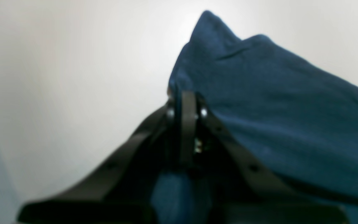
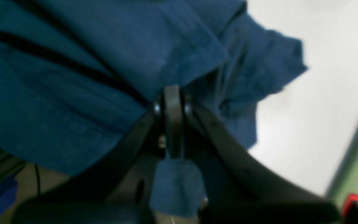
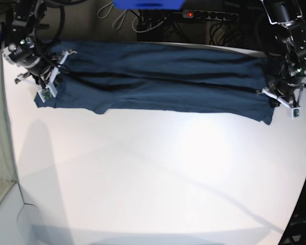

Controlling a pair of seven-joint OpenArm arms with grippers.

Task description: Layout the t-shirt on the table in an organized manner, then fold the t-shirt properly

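Next, my right gripper lets go of the navy t-shirt's end above its bunched outer corner on the white table (image 3: 47, 80) (image 2: 237, 100).
The dark navy t-shirt (image 3: 163, 81) lies stretched wide between my two grippers along the far side of the white table (image 3: 153, 173). My left gripper (image 3: 272, 91) is shut on the shirt's right end; in the left wrist view (image 1: 187, 102) cloth (image 1: 275, 102) is pinched between the jaws and drapes right. My right gripper (image 3: 58, 65) is shut on the left end; in the right wrist view (image 2: 172, 99) cloth (image 2: 89, 62) bunches around the jaws. The neck label is hidden.
A power strip (image 3: 209, 15) and cables lie behind the table's far edge. A blue object (image 3: 148, 4) sits at the top middle. The table's curved edge (image 3: 303, 194) runs down the right side.
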